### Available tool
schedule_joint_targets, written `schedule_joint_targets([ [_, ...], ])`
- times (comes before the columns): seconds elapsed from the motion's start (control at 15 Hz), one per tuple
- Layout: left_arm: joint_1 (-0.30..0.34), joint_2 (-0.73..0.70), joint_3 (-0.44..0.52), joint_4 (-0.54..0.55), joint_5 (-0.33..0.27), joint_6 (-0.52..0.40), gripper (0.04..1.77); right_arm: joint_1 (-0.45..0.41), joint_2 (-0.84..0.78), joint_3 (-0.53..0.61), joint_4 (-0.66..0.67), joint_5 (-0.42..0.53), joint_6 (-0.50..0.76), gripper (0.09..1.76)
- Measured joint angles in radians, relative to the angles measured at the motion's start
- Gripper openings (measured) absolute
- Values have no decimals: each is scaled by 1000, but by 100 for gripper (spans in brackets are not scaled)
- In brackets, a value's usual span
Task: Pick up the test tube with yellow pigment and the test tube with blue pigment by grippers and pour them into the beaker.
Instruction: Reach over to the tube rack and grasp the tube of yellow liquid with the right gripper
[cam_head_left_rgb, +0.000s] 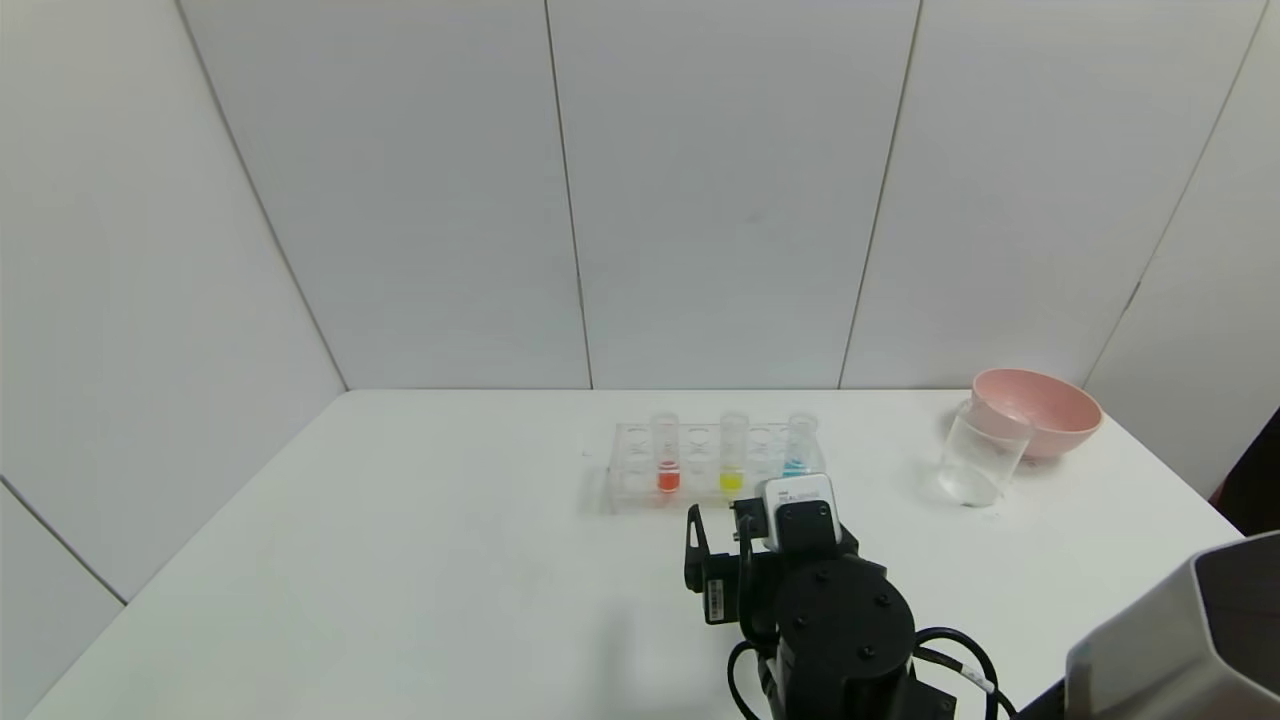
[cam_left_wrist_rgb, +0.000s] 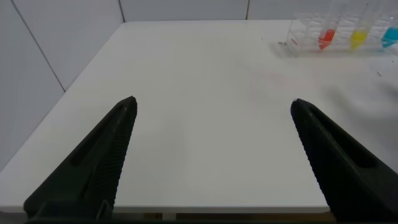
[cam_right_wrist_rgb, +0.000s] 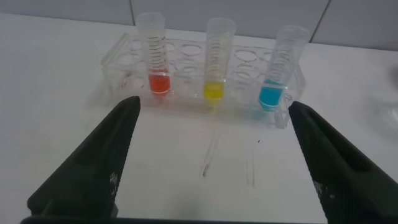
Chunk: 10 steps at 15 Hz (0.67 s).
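I should close my right gripper on the upper part (cam_head_left_rgb: 734, 436) (cam_right_wrist_rgb: 219, 45) of the test tube with yellow pigment, just under the tube's open rim.
Three tubes stand upright in a clear rack (cam_head_left_rgb: 630, 470) at mid-table. The test tube with yellow pigment (cam_head_left_rgb: 732, 455) (cam_right_wrist_rgb: 216, 62) is the middle one. The test tube with blue pigment (cam_head_left_rgb: 798, 445) (cam_right_wrist_rgb: 280, 68) stands to its right, and a red-orange tube (cam_head_left_rgb: 668, 458) to its left. The empty beaker (cam_head_left_rgb: 980, 455) stands far right. My right gripper (cam_head_left_rgb: 718, 522) (cam_right_wrist_rgb: 214, 106) hovers just short of the rack's near side, facing the yellow tube, open with nothing between its fingers. My left gripper (cam_left_wrist_rgb: 213, 104) is open over the bare near-left table, out of the head view, with the rack (cam_left_wrist_rgb: 298, 37) far off.
A pink bowl (cam_head_left_rgb: 1040, 410) sits right behind the beaker, near the table's back right corner. White wall panels close the table's back and left sides. The table's near edge (cam_left_wrist_rgb: 217, 208) shows below the left gripper.
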<state>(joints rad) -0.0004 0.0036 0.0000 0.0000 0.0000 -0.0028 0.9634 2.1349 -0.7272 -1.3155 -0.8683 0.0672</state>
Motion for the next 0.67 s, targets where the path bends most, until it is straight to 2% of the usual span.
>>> schedule_joint_targets([
  [0.47,0,0,0,0,0,0,176,-35,74,-122,57,7,-3,171],
  [0.67,0,0,0,0,0,0,176,-70,87,-166,92,49,-2,171],
])
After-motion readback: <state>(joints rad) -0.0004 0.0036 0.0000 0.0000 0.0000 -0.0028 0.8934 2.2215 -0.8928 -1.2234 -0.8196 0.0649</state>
